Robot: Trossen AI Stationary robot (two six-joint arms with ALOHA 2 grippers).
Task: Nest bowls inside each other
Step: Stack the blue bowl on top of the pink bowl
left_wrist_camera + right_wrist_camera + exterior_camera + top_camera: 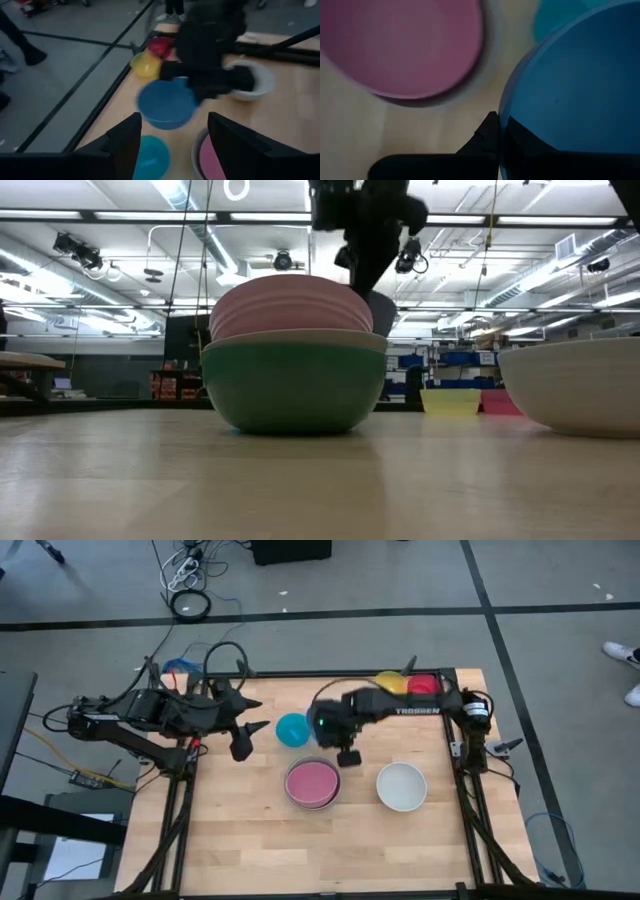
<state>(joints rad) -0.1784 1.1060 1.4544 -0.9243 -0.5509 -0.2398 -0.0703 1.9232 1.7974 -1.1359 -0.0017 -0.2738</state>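
The robot's right gripper will release the blue bowl inside the pink bowl (312, 784) (407, 37) at the top of the stack.
My right gripper (497, 134) is shut on a blue bowl (165, 104) and holds it above the table's middle, between a cyan bowl (293, 729) and a stack. In the high view the arm hides the blue bowl. The stack is a pink bowl (312, 782) nested in a pale-rimmed green bowl (295, 340) (295, 388), which sits on the table. A white bowl (401, 786) stands to the stack's right. A yellow bowl (389, 682) and a red bowl (424, 684) sit at the far right. My left gripper (172, 145) hangs open at the table's left, holding nothing. My right gripper pinches the blue bowl's rim (501, 120), one finger inside the bowl and one outside. The fingers come steeply from above, pointing down. The bowl hangs below them, mouth up, lifted clear of the table.
Bare wood lies along the table's near half, in front of the stack and the white bowl. Black frame rails (470, 800) run along the table's left and right sides. Cables lie on the floor beyond the far edge.
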